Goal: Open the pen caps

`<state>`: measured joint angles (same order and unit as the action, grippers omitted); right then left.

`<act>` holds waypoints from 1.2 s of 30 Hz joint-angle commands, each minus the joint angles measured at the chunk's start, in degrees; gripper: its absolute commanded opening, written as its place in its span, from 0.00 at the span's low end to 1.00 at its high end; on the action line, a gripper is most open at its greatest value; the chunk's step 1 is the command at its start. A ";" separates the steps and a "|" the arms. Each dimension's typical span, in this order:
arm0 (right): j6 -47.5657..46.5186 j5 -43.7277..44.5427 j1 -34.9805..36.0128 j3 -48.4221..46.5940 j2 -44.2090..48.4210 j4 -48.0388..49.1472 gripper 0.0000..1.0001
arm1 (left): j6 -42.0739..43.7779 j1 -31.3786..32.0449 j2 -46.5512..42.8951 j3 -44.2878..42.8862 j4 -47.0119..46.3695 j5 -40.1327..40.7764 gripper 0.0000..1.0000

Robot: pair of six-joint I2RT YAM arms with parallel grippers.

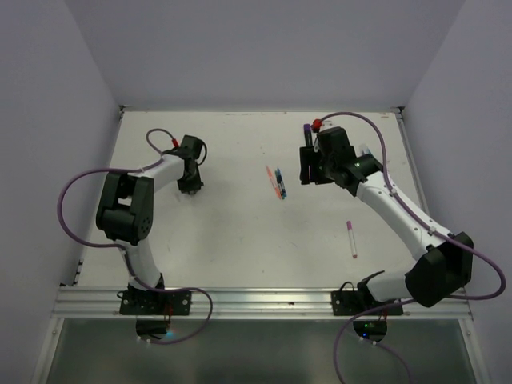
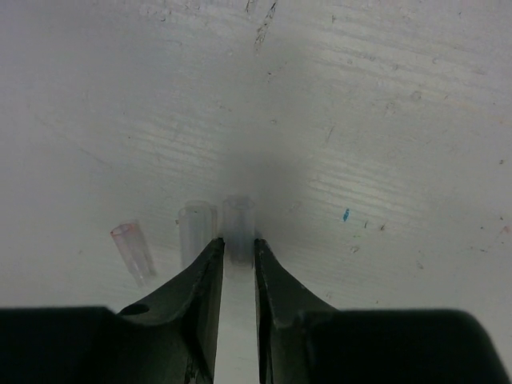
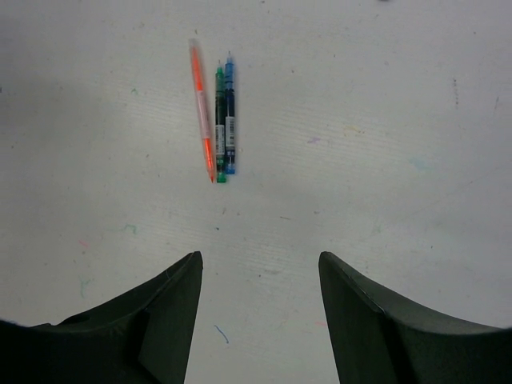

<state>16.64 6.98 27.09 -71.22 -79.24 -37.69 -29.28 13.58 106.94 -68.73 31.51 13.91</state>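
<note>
The thin white pen with a pink cap lies alone, so my right gripper should go to it next and close on the middle of the pen's body [image 1: 353,244].
Three small see-through pen caps lie side by side on the white table [image 2: 384,96]: a pink-tinted cap [image 2: 132,250], a clear cap [image 2: 196,228] and a second clear cap [image 2: 238,224]. My left gripper [image 2: 238,244] [image 1: 190,182] is low over them. Its jaws are a narrow gap apart, and the end of the second clear cap sits between the tips on the table. An orange-red pen [image 3: 202,112] [image 1: 271,181], a green pen [image 3: 219,120] and a blue pen [image 3: 230,112] lie together mid-table. My right gripper [image 3: 260,260] [image 1: 308,174] hovers open and empty, short of them.
A thin white pen [image 1: 352,238] with a pink cap lies alone at the right, near the right arm's forearm. A stubby purple marker [image 1: 306,128] shows at the back, behind the right wrist. Grey walls close the table on three sides.
</note>
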 commanded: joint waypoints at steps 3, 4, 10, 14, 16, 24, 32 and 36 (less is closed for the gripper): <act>-1.00 1.37 0.07 0.38 2.43 1.22 0.64 | 1.15 -0.84 -0.15 -0.62 -0.57 1.21 0.26; -0.91 1.37 0.07 0.47 2.43 1.13 0.64 | 1.15 -0.84 -0.15 -0.53 -0.57 1.12 0.26; -0.74 1.02 0.07 0.73 2.51 1.22 0.64 | 1.24 -0.93 -1.98 -0.70 -0.66 -0.64 0.27; -0.03 1.19 -0.20 0.82 2.51 0.96 0.65 | 0.98 -0.93 -4.45 -3.42 0.83 -2.57 0.30; 0.84 2.16 -1.07 1.34 2.34 0.52 0.67 | 0.98 -0.93 -6.20 -4.48 1.71 -4.68 0.31; 7.17 0.75 -15.01 9.25 0.76 -1.85 0.67 | -0.51 0.91 -15.16 -4.93 1.20 -11.18 0.37; 9.28 -2.42 -25.77 21.73 3.99 -6.07 0.66 | -5.35 12.24 -18.34 -3.17 -6.36 -18.12 0.40; 14.29 -4.34 -25.77 24.46 10.41 -6.34 0.64 | -6.76 17.17 -18.43 -1.59 -10.06 -19.36 0.41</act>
<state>26.74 4.60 1.17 -47.00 -73.69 -43.11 -33.80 29.02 89.56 -71.31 25.91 -2.79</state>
